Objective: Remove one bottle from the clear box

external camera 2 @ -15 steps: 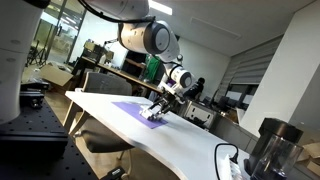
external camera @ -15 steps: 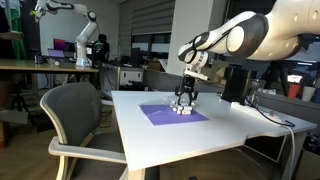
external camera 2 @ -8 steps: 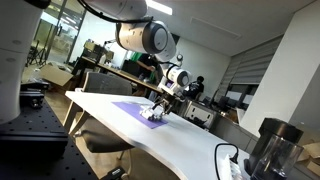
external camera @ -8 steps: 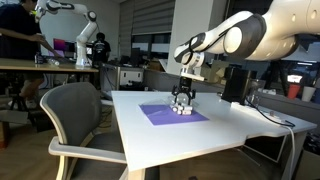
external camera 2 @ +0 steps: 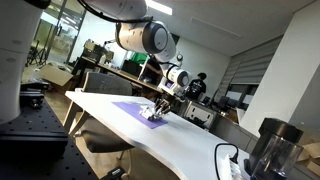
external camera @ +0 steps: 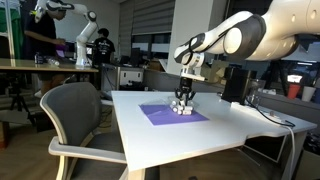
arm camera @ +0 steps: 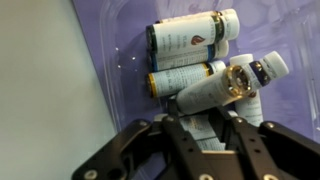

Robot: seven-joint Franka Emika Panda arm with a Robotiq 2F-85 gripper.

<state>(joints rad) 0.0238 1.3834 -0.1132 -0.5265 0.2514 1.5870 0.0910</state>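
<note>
The slanted bottle lies across my fingertips, so next I open, let it settle between my fingers and grip that same bottle before lifting.
In the wrist view the clear box (arm camera: pixel 118 62) lies on the purple mat (arm camera: pixel 92 20) with several white labelled bottles in it. Several lie side by side (arm camera: pixel 190 35) (arm camera: pixel 183 78), and another lies slanted on top (arm camera: pixel 213 92). My gripper (arm camera: pixel 202 118) reaches down into the box. Its two black fingers are apart, and the slanted bottle (arm camera: pixel 200 132) lies across their tips, not gripped between them. In both exterior views the gripper (external camera: pixel 182 99) (external camera 2: pixel 160 103) is down at the box (external camera: pixel 181 109) (external camera 2: pixel 151 114) on the mat.
The mat (external camera: pixel 170 114) lies on a white table (external camera: pixel 200 135). A grey chair (external camera: pixel 75 115) stands at the table's side. A black box (external camera: pixel 236 84) and cables sit at the far edge. A dark container (external camera 2: pixel 268 150) stands at one end.
The gripper has shifted slightly and come a little lower onto the box. The bottles in the box have not visibly moved.
</note>
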